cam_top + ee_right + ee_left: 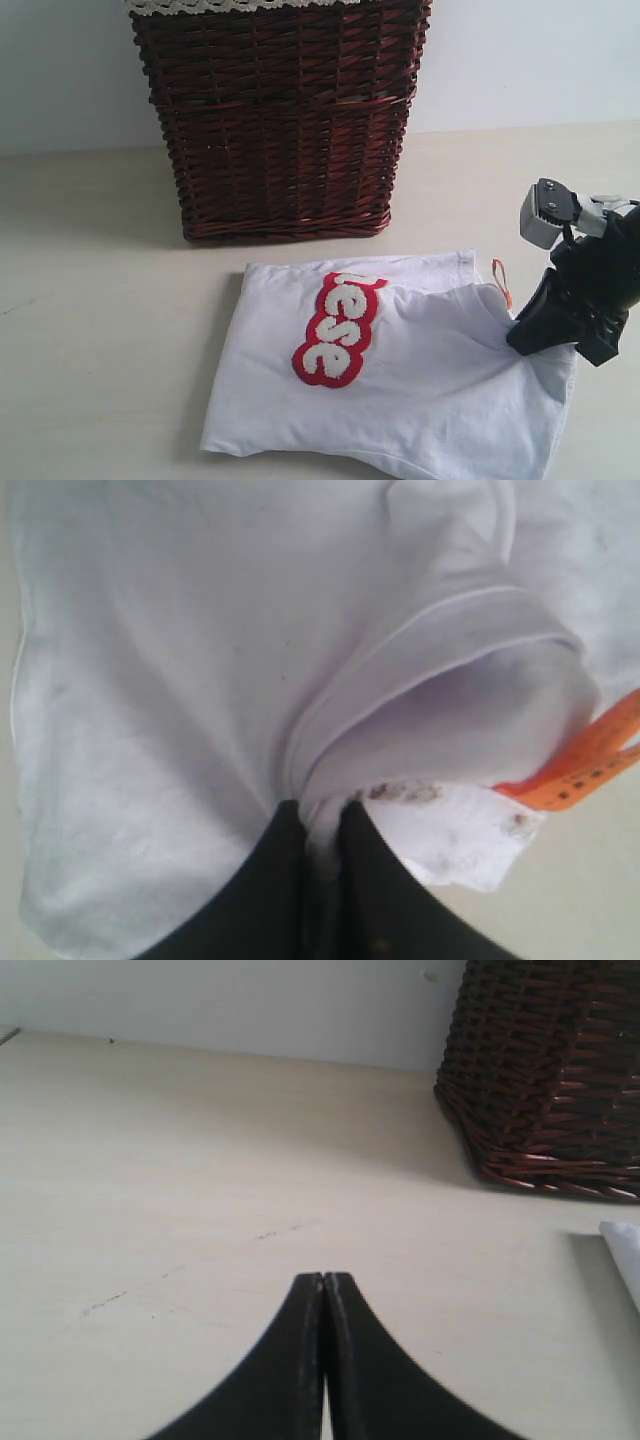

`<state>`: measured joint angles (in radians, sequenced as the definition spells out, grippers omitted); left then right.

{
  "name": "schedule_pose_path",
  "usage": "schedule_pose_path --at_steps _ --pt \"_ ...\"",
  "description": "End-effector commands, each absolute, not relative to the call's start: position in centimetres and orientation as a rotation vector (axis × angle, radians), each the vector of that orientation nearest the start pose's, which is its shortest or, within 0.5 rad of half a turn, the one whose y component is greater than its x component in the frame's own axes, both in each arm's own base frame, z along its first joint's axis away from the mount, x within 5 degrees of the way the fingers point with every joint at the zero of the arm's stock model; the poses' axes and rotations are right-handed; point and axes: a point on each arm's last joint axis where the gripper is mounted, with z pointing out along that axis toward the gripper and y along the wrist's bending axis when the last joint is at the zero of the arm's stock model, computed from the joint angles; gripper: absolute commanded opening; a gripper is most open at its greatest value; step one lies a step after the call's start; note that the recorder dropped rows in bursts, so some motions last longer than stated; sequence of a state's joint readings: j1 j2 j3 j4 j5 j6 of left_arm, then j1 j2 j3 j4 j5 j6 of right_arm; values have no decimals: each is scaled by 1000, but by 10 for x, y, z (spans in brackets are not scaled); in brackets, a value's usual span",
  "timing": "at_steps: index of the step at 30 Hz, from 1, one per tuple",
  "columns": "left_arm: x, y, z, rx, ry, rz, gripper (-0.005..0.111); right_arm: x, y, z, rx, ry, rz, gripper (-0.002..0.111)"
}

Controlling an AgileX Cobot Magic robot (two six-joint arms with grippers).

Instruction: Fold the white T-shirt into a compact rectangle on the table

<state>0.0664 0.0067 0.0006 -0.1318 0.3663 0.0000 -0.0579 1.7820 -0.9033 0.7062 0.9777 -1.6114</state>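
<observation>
A bunched fold beside the orange tag is pinched in my right gripper, so it should open and take the T-shirt's edge nearer the tag (511,313) before it moves the white T-shirt.
The white T-shirt (420,390) lies partly folded on the pale table (90,300), its red patch band with fuzzy white letters (338,328) facing up. An orange tag (501,282) sticks out at the shirt's right edge. My right gripper (522,335) is at that right edge, shut on a bunched fold of the white T-shirt (250,680); cloth is pinched between the black fingers (275,880), with the orange tag (585,765) beside them. My left gripper (323,1280) is shut on nothing, above bare table (200,1180), and does not show in the exterior view.
A dark wicker basket (280,120) with cream lace trim stands on the table behind the shirt, against the light wall. In the left wrist view the basket (550,1070) is ahead and to one side, and a corner of white cloth (625,1255) shows at the frame's edge.
</observation>
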Motion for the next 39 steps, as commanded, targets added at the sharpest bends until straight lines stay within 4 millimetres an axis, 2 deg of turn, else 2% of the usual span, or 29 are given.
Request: schedule_pose_path --at_steps 1,3,8,11,17,23,25,30,32,33,35,39 --pt "53 -1 181 -138 1834 -89 0 284 32 156 -1418 2396 743 1" --pt "53 -1 181 -138 1834 -89 0 282 32 156 -1426 2396 773 6" --pt "53 -1 181 -138 1834 -89 0 282 32 156 -1400 2417 767 36" --pt "53 -1 181 -138 1834 -89 0 282 32 156 -1385 2429 771 43" --pt "53 -1 181 -138 1834 -89 0 284 31 156 -1340 2454 742 40" --pt "53 -1 181 -138 1834 -89 0 291 28 155 -1246 2492 654 32" --pt "53 -1 181 -138 1834 -89 0 291 28 155 -1230 2492 652 27" --pt "53 -1 181 -138 1834 -89 0 292 30 156 -1215 2480 663 1" --pt "53 -1 181 -138 1834 -89 0 292 30 156 -1212 2482 664 1" --pt "53 -1 181 -138 1834 -89 0 292 29 156 -1202 2494 668 2" --pt "53 -1 181 -138 1834 -89 0 290 28 155 -1200 2532 674 13" --pt "53 -1 181 -138 1834 -89 0 287 25 150 -1179 2614 665 48"
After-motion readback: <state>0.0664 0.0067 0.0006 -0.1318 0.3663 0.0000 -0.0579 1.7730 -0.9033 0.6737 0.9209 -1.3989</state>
